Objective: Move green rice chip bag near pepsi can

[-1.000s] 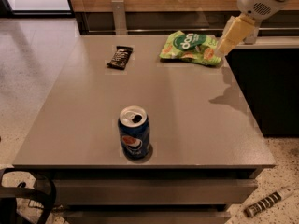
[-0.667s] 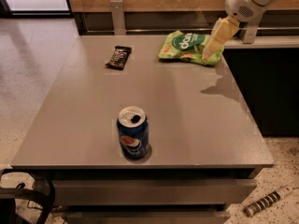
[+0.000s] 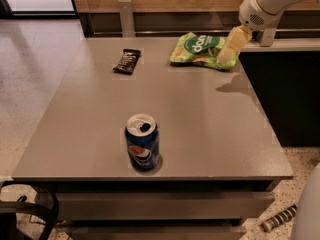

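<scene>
I should close my gripper on the end [image 3: 216, 60] of the green rice chip bag that is closest to the dark counter.
The green rice chip bag [image 3: 200, 49] lies flat at the far right of the grey table [image 3: 200, 129], its dark-green oval with white letters facing up. The pepsi can [image 3: 142, 150] stands upright near the table's front edge, its silver top opened. My gripper [image 3: 231, 48] hangs from the white arm at the upper right, its yellowish fingers pointing down over the bag's right edge.
A small dark-brown candy bar wrapper [image 3: 127, 61] lies at the far left of the table. A dark counter [image 3: 285, 84] stands to the right of the table. A black chair part [image 3: 25, 214] shows at the lower left.
The gripper has moved left and slightly down, from beside the bag's right edge to over that edge. The bag, can and wrapper have not moved.
</scene>
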`<action>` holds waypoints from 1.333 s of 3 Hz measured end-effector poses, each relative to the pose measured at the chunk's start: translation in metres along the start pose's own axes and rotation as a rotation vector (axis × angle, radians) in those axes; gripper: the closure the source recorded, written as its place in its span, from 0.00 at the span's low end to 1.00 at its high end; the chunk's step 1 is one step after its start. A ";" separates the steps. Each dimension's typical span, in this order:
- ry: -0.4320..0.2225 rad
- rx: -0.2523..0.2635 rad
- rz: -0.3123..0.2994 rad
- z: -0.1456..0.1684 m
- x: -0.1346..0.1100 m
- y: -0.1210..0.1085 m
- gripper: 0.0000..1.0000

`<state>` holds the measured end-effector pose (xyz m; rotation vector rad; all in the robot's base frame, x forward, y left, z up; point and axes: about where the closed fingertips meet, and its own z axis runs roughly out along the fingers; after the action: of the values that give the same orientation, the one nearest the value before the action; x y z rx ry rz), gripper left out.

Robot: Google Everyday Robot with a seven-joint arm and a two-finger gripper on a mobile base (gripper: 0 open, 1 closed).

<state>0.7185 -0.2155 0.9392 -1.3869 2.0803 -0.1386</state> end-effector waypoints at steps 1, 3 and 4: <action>-0.002 -0.002 0.007 0.004 0.002 0.000 0.00; 0.023 -0.036 0.076 0.060 0.018 0.004 0.00; 0.024 -0.059 0.096 0.084 0.019 0.010 0.00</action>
<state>0.7521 -0.2066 0.8601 -1.3221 2.1820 -0.0550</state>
